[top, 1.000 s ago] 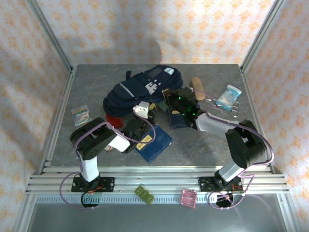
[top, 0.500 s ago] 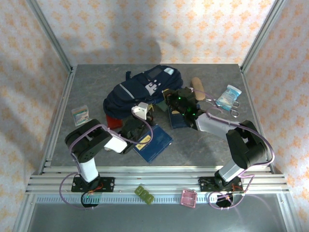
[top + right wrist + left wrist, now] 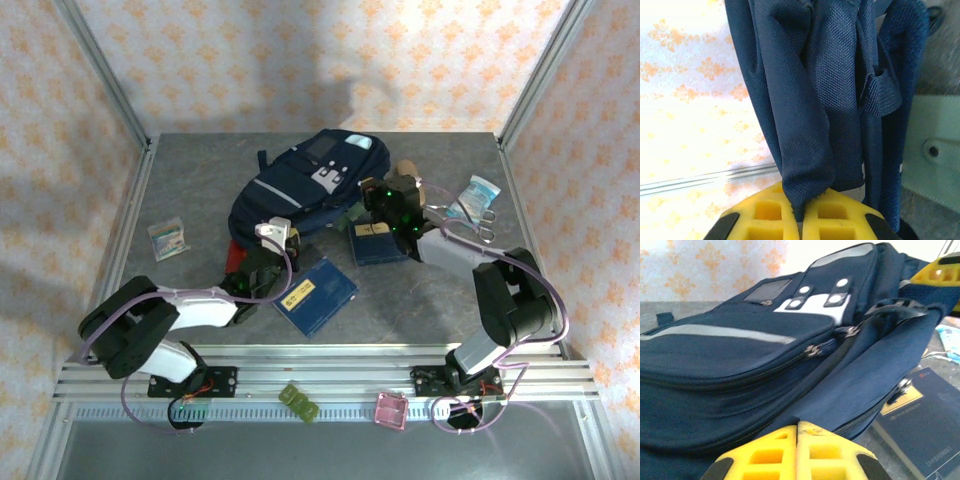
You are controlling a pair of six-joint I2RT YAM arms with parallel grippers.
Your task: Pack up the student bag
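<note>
My right gripper needs to let go of the bag's fabric fold at the back edge of the navy book (image 3: 358,217) under my right arm.
The student bag (image 3: 300,185), a navy backpack with a pale grey stripe, lies at the middle back of the table, its right side pulled up. My right gripper (image 3: 368,195) is at that right side. In the right wrist view it (image 3: 801,212) is shut on a fold of the bag's fabric (image 3: 810,100), which hangs from the yellow fingers (image 3: 767,212). My left gripper (image 3: 268,245) is at the bag's near edge. Seen from the left wrist, its jaws (image 3: 798,426) are shut with the tips pinching the bag's lower fabric (image 3: 765,365).
Two flat navy books with yellow labels lie near the bag, one (image 3: 318,295) in front, one (image 3: 378,243) under the right arm. Scissors (image 3: 470,218), a blue-white packet (image 3: 472,197) and a brown object (image 3: 410,172) sit at the back right. A small packet (image 3: 167,238) lies left.
My left gripper has moved a little left and toward the front at the bag's near edge, and its jaws are shut there. The right gripper has pulled the bag's right side up and back, shifting the bag.
</note>
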